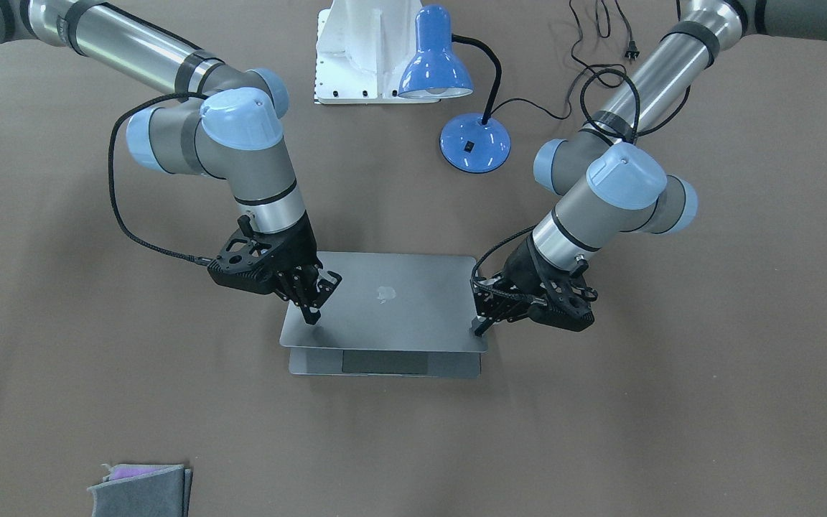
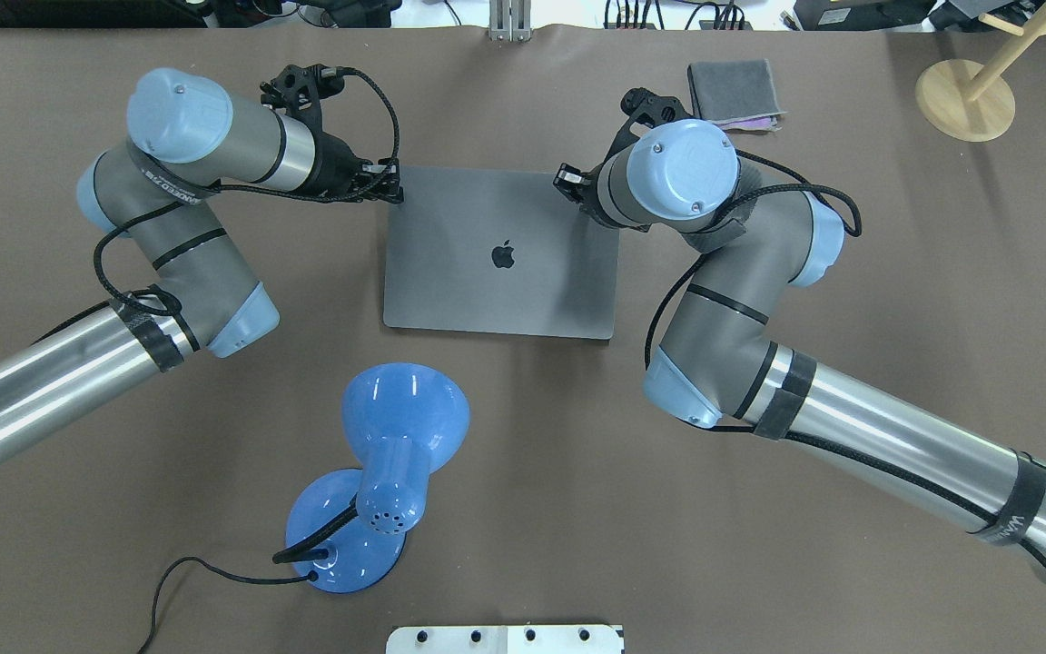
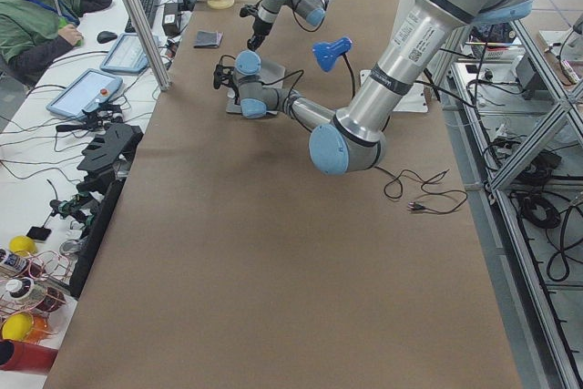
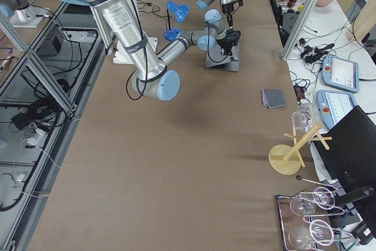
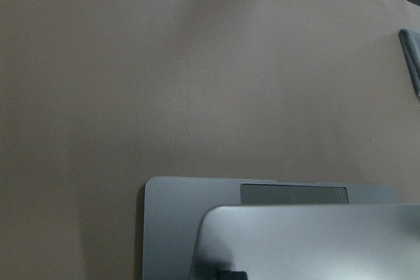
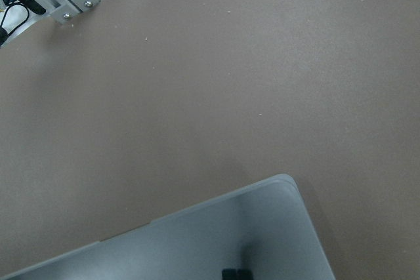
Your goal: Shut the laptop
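Next, my left gripper sets the lid down flat on the laptop's base (image 1: 385, 315) and lets go, so it covers the part of the base with the trackpad.
The space-grey laptop (image 1: 385, 301) lies mid-table with its lid (image 2: 502, 254) tilted low over the base, apple logo up. A strip of the base with the trackpad (image 1: 385, 362) shows beyond the lid's front edge, as it does in the left wrist view (image 5: 292, 194). My left gripper (image 1: 481, 328) is shut, its tip resting on the lid's front corner; it also shows in the overhead view (image 2: 393, 193). My right gripper (image 1: 311, 316) is shut, its tip on the opposite front corner (image 2: 568, 182). In the right wrist view the lid corner (image 6: 262, 227) shows.
A blue desk lamp (image 2: 378, 472) with a black cable stands on the robot's side of the laptop. A folded grey cloth (image 2: 732, 91) lies past my right gripper. A wooden stand (image 2: 963, 100) is at the far right. A white mounting plate (image 1: 367, 50) is at the robot's base.
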You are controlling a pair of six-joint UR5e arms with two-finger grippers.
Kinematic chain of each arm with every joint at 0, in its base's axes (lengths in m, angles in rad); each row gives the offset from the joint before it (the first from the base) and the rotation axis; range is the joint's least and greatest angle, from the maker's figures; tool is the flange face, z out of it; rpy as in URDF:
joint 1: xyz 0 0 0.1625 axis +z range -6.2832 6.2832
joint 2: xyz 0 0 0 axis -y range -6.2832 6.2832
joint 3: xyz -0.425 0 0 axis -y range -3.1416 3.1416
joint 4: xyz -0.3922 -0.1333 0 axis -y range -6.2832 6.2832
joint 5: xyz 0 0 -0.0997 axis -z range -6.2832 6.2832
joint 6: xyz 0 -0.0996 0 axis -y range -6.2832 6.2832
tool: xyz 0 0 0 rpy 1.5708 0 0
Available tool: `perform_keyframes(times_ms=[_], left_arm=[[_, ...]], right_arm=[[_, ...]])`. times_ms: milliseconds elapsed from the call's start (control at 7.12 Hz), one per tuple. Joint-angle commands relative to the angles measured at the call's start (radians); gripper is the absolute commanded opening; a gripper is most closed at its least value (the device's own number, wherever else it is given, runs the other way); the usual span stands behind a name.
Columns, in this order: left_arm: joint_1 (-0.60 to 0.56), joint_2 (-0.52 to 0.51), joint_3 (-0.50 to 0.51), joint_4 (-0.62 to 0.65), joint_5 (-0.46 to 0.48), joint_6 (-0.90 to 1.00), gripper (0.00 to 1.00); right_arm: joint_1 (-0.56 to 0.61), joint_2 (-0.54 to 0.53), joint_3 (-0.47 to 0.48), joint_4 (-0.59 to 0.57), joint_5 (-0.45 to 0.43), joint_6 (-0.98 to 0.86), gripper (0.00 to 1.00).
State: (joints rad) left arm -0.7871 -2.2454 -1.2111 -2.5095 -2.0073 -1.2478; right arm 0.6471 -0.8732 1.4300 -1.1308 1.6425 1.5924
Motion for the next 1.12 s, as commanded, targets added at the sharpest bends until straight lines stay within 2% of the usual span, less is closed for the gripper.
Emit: perform_keyframes(times_ms=[0, 140, 561, 702, 842, 982], left_arm=[[0.020, -0.014, 0.045, 0.000, 0.051, 0.014, 0.00], [0.040, -0.014, 0.056, 0.000, 0.089, 0.014, 0.00], [0.054, -0.013, 0.055, 0.000, 0.108, 0.014, 0.00], [0.048, -0.019, 0.032, 0.000, 0.101, 0.011, 0.00], [0.033, -0.017, -0.005, 0.006, 0.061, 0.010, 0.00], [-0.016, -0.002, -0.066, 0.067, -0.034, 0.014, 0.78]], right_arm=[[-0.003, 0.014, -0.074, 0.043, -0.009, 0.003, 0.00], [-0.010, 0.029, -0.110, 0.048, -0.039, 0.003, 0.00], [-0.023, 0.028, -0.109, 0.078, -0.059, -0.003, 0.00], [-0.005, 0.029, -0.076, 0.074, -0.035, -0.006, 0.00], [0.041, 0.011, -0.038, 0.066, 0.055, -0.011, 0.00], [0.099, -0.065, 0.046, 0.066, 0.138, -0.032, 0.23]])
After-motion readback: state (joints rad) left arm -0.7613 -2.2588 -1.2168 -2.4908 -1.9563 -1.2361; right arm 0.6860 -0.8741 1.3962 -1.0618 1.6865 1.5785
